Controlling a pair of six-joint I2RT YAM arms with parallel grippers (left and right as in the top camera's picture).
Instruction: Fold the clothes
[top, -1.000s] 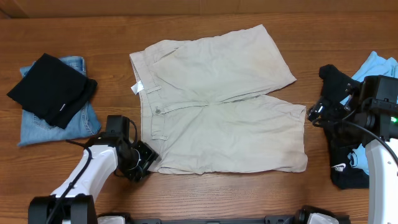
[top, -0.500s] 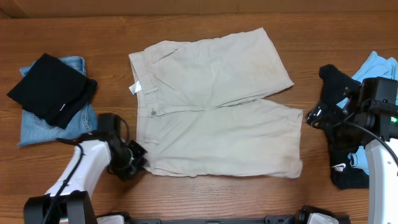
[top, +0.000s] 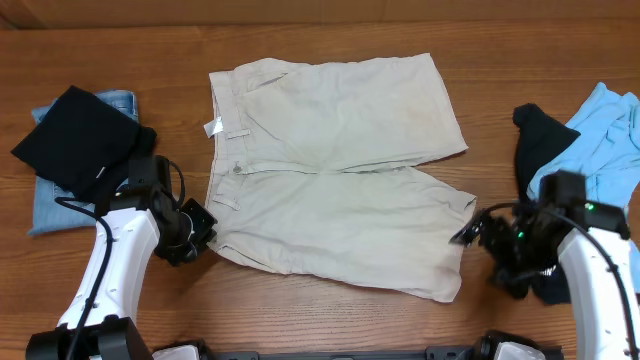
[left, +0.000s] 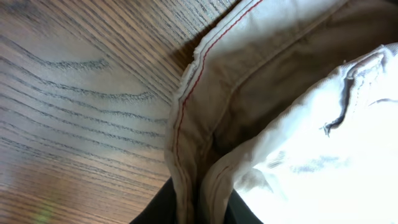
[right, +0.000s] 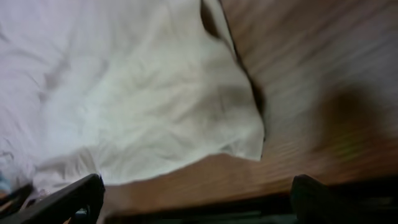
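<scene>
Next, I close my right gripper on the near corner of the leg's hem (top: 446, 296) (right: 256, 154) on the beige shorts, across from where my left gripper is.
Beige shorts (top: 340, 170) lie spread flat on the wooden table, waistband to the left, legs to the right. My left gripper (top: 200, 230) is shut on the waistband's near corner; the left wrist view shows the pinched beige hem (left: 193, 186) between its dark fingers. My right gripper (top: 468, 235) is open, just right of the near leg's hem. In the right wrist view its fingers (right: 193, 199) are spread wide with bare wood between them, and the shorts' leg corner (right: 155, 106) lies ahead of them.
A black garment (top: 80, 140) lies on folded jeans (top: 120, 195) at the left. A black garment (top: 540, 140) and a light blue garment (top: 605, 140) lie heaped at the right edge. Bare wood (top: 330, 320) runs along the near side.
My left gripper has dragged the waistband corner leftward and up, skewing the shorts. My right arm has swung in and toward the near side, to the near leg's hem.
</scene>
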